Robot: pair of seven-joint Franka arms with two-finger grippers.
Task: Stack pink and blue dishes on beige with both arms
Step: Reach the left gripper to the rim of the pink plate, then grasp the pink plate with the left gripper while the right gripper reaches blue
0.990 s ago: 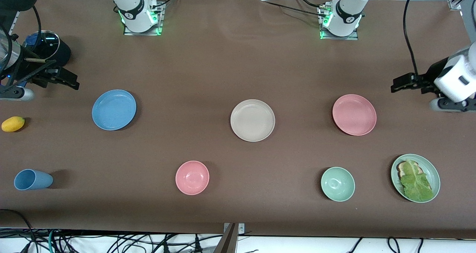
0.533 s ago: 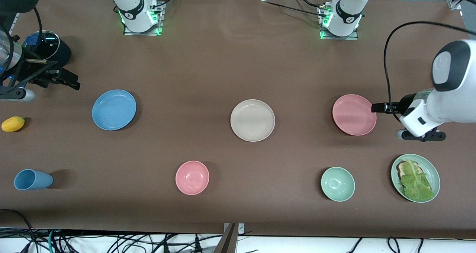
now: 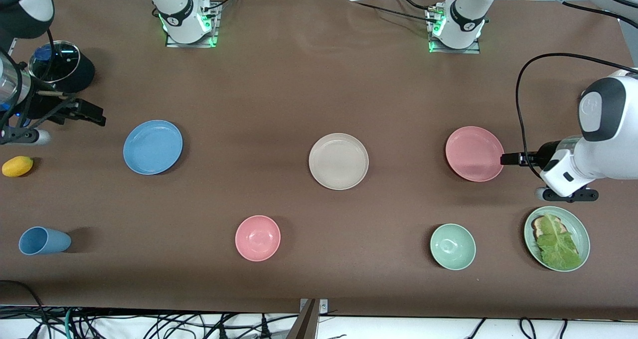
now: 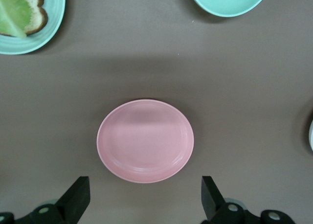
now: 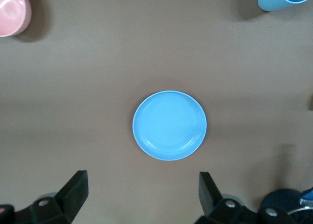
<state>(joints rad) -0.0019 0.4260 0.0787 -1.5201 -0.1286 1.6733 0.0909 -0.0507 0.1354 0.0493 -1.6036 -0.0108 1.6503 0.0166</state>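
Note:
The pink plate's rim (image 3: 501,148) (image 4: 98,152), on the side facing away from the beige plate, should be gripped next by my left gripper, which will go there and close.
The sky-blue plate (image 3: 152,146) lies toward the right arm's end of the table, the beige plate (image 3: 338,161) in the middle, and the pale pink plate (image 3: 474,153) toward the left arm's end. My left gripper (image 3: 504,159) hangs open over the table just beside the pink plate's rim. In the left wrist view the pink plate (image 4: 145,141) sits just ahead of the left gripper (image 4: 145,192), its fingers spread wide and empty. My right gripper (image 3: 97,114) hovers open over bare table beside the blue plate. The right wrist view shows the blue plate (image 5: 169,125) ahead of the right gripper (image 5: 142,190).
A small pink bowl (image 3: 257,238), a green bowl (image 3: 452,246) and a green plate with toast and lettuce (image 3: 557,238) lie nearer the front camera. A blue cup (image 3: 44,240), a yellow fruit (image 3: 17,165) and a dark lidded pot (image 3: 60,65) are at the right arm's end.
The left arm swung in from the table's end and came down beside the pink plate's rim. The right gripper shifted only slightly. No plate has moved.

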